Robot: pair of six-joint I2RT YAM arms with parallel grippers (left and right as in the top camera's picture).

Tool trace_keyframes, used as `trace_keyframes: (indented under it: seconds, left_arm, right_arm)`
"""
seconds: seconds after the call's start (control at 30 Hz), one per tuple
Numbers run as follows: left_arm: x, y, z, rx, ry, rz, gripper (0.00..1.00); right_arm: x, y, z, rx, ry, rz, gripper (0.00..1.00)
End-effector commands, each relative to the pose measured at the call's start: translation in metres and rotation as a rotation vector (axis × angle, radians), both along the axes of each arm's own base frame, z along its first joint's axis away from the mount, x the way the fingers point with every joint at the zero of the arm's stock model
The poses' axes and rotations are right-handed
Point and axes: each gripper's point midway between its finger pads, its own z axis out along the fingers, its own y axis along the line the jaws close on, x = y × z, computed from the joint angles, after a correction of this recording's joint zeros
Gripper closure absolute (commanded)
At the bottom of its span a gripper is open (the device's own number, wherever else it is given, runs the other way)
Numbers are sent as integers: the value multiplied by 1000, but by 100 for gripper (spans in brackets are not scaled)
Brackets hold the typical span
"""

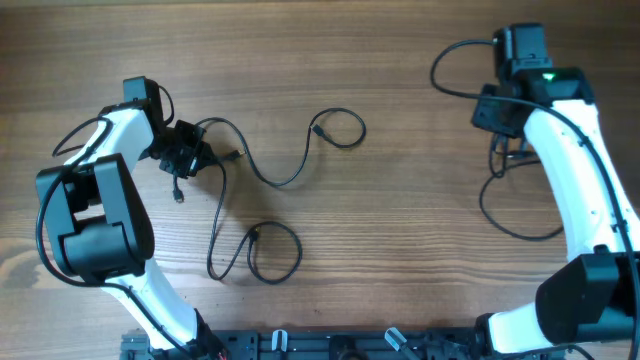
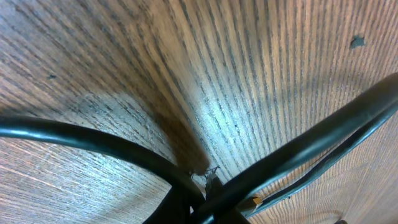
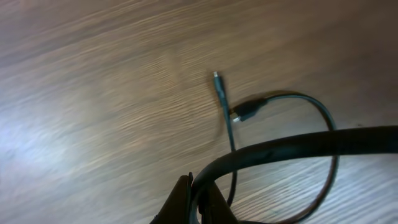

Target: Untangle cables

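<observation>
I should release the black cable, which now loops on the table below the gripper, with my right gripper on the table (image 1: 549,165) under the white forearm just behind its fingers.
A thin black cable (image 1: 285,182) snakes from my left gripper (image 1: 192,157) across the middle of the table to a small loop. A second cable (image 1: 218,215) drops from the same spot to a loop near the front. In the left wrist view, cable strands (image 2: 93,138) cross and meet at the gripper (image 2: 205,208), which is shut on them. My right gripper (image 1: 503,150) sits at the far right, shut on another cable (image 1: 512,228) that loops on the table below it. In the right wrist view that cable (image 3: 292,146) arcs out from between the jaws (image 3: 200,194), and its plug ends (image 3: 244,112) lie beyond.
Thicker black wires (image 1: 447,62) run along both robot arms. A small loose plug end (image 1: 178,195) hangs just below the left gripper. The arm bases and a black rail (image 1: 330,345) line the table's front edge.
</observation>
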Motion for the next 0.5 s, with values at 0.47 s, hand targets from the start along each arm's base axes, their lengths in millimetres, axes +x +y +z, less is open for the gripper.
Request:
trace_keyframes:
  seconds: [0.47]
  left_arm:
    - [-6,14,-9,68,23,-5,90]
  right_arm:
    - [-8,-175,29,2,-252,-438,96]
